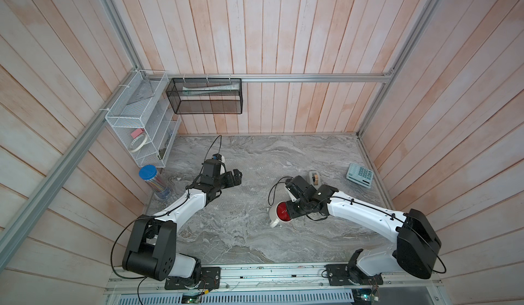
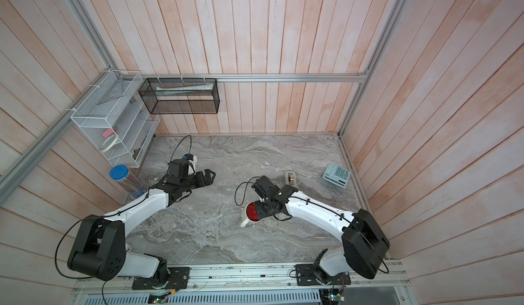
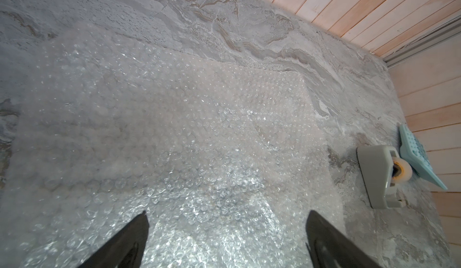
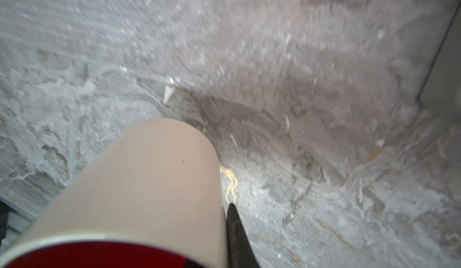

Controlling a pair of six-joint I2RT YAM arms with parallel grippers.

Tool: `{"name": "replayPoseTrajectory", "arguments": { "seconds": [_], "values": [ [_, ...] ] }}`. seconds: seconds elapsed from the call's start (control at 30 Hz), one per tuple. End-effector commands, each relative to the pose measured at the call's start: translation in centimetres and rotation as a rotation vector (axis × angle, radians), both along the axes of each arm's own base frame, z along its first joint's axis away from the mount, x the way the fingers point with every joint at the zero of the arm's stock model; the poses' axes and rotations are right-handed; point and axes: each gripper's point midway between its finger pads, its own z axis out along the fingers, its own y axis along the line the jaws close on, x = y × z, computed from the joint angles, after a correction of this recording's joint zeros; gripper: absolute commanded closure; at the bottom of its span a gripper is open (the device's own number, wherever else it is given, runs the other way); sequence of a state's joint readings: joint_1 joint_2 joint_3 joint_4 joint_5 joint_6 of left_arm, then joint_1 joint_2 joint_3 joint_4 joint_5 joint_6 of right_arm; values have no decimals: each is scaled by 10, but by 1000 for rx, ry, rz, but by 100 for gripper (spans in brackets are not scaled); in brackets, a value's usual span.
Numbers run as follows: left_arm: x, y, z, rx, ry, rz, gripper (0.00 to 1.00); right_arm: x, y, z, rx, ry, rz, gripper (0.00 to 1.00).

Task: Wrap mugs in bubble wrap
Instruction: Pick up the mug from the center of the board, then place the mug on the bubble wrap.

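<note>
My left gripper's fingers are open. Next, my right gripper lets go of the mug on the bubble wrap (image 1: 247,183) close beside them.
The mug (image 1: 280,213) (image 2: 251,213), white outside and red inside, is held in the air just right of the table's middle with its handle toward the front. My right gripper (image 1: 288,211) (image 2: 259,210) is shut on the mug's rim. In the right wrist view one black finger (image 4: 237,229) presses the mug (image 4: 149,179) on its outer wall; the other finger is hidden. The bubble wrap (image 3: 174,129) (image 1: 255,176) lies flat across the table's middle, and the mug is at its near right corner. My left gripper (image 1: 237,177) (image 2: 210,176) (image 3: 228,213) hovers open over the wrap's left part, holding nothing.
A grey tape dispenser (image 1: 314,177) (image 3: 376,177) and a teal calculator (image 1: 360,174) (image 3: 419,159) lie at the back right. A blue-lidded jar of pens (image 1: 154,181) stands at the left wall under a white wire rack (image 1: 141,124). A black mesh basket (image 1: 204,96) hangs on the back wall.
</note>
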State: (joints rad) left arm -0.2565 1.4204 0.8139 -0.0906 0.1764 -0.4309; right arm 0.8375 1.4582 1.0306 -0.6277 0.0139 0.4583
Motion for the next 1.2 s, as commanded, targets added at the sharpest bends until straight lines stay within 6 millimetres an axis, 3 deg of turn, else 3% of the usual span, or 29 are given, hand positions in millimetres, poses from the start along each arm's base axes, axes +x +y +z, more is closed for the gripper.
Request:
{"name": "replayPoseTrajectory", "arguments": {
  "seconds": [0.0, 0.27, 0.6, 0.73, 1.17],
  "values": [
    [-9, 1, 2, -3, 8, 3, 0, 41, 27, 28, -4, -162, 71, 100],
    [-30, 18, 2, 21, 13, 49, 0, 110, 90, 28, -38, -231, 204, 100],
    [-39, 29, 4, 33, 15, 74, 0, 161, 140, 25, -45, -270, 255, 100],
    [-40, 30, 1, 34, 22, 74, 0, 172, 145, 13, -82, -236, 258, 100],
    [-40, 33, -2, 39, 27, 77, 0, 178, 146, -8, -110, -158, 276, 100]
  ]
}}
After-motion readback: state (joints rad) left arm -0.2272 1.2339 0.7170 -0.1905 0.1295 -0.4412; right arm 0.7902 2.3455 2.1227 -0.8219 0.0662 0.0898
